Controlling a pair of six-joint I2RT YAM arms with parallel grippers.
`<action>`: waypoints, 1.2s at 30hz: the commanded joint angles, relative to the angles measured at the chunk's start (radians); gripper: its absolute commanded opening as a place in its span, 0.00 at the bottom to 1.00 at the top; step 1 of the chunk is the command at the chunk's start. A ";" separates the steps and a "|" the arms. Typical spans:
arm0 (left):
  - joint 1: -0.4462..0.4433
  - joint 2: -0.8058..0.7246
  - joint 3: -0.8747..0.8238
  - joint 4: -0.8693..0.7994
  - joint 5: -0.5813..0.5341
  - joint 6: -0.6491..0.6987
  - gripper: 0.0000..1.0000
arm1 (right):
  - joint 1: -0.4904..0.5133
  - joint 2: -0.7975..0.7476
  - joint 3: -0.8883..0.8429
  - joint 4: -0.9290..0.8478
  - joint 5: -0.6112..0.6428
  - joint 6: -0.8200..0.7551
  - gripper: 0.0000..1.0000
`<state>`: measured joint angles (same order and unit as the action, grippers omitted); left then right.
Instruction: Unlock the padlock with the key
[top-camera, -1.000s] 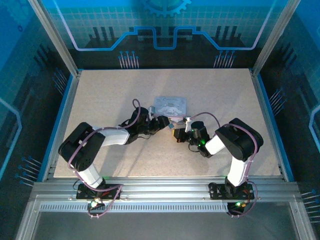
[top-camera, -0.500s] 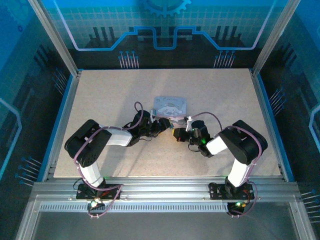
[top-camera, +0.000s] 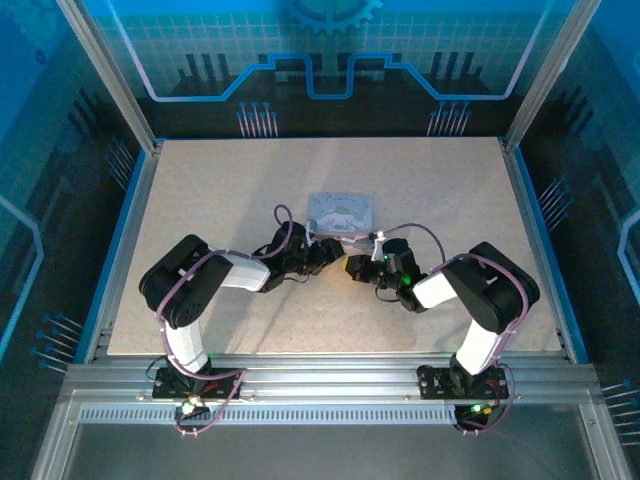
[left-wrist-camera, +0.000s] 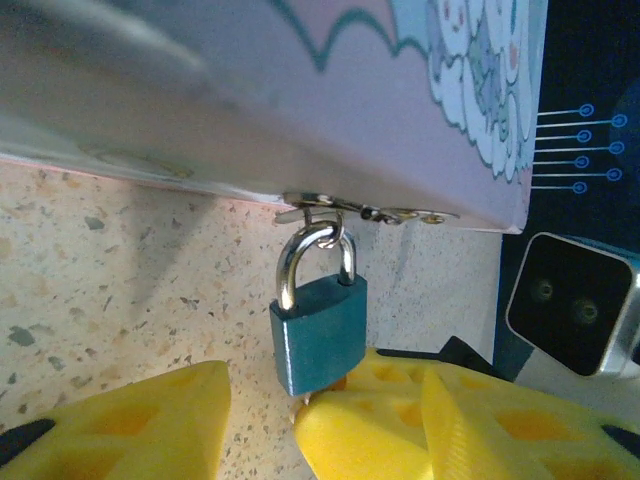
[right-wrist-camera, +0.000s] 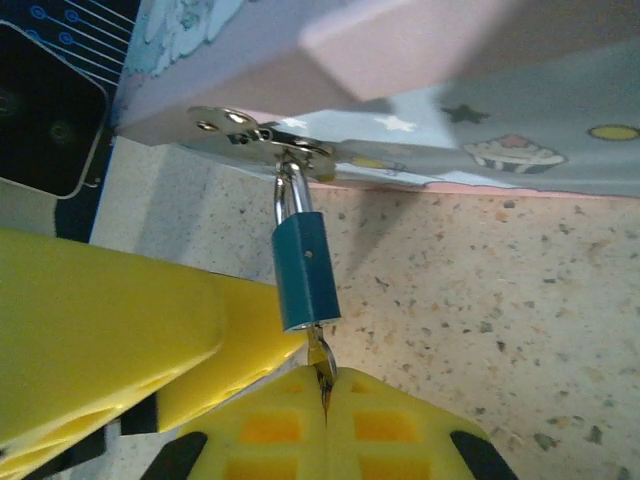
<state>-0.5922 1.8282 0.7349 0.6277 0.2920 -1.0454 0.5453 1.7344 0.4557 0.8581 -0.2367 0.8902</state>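
Observation:
The body of the padlock hangs loose within my left gripper's open fingers, so next my left gripper clamps it while my right gripper backs away and takes the key (right-wrist-camera: 321, 350) again.
The padlock (left-wrist-camera: 318, 335) (right-wrist-camera: 305, 270) is a small teal block with a silver shackle, hanging from the hasp (right-wrist-camera: 260, 130) of a pale lavender box (top-camera: 340, 213). My right gripper (right-wrist-camera: 325, 385) (top-camera: 352, 266) is shut on the key (right-wrist-camera: 320, 360), whose blade sits in the padlock's underside. My left gripper (left-wrist-camera: 320, 395) (top-camera: 325, 250) is open, with one yellow finger on each side of the padlock body. There is a gap between its left finger (left-wrist-camera: 110, 420) and the lock. In the right wrist view the left gripper's fingers (right-wrist-camera: 100, 320) are beside the padlock.
The box lies flat mid-table on the speckled tabletop (top-camera: 220, 190), its printed lid (left-wrist-camera: 470, 70) above the hasp. Both arms meet just in front of it. The right wrist's camera housing (left-wrist-camera: 575, 310) is close to the left fingers. Blue-lit walls enclose the table.
The left arm has slid in closer to the box's front and its jaws have narrowed around the padlock. The right gripper has edged slightly left, still shut on the key.

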 joint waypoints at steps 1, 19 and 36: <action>-0.010 0.018 0.037 0.032 -0.019 -0.005 0.50 | 0.018 -0.033 0.026 -0.020 -0.031 0.036 0.00; -0.015 0.040 0.044 0.085 -0.028 -0.042 0.07 | 0.001 -0.047 0.004 0.047 -0.071 0.085 0.18; -0.038 -0.022 0.051 0.032 -0.075 -0.132 0.07 | 0.003 -0.522 0.043 -0.582 0.137 -0.762 0.75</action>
<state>-0.6243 1.8515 0.7658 0.6559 0.2359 -1.1477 0.5240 1.2438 0.4606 0.4210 -0.1509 0.4015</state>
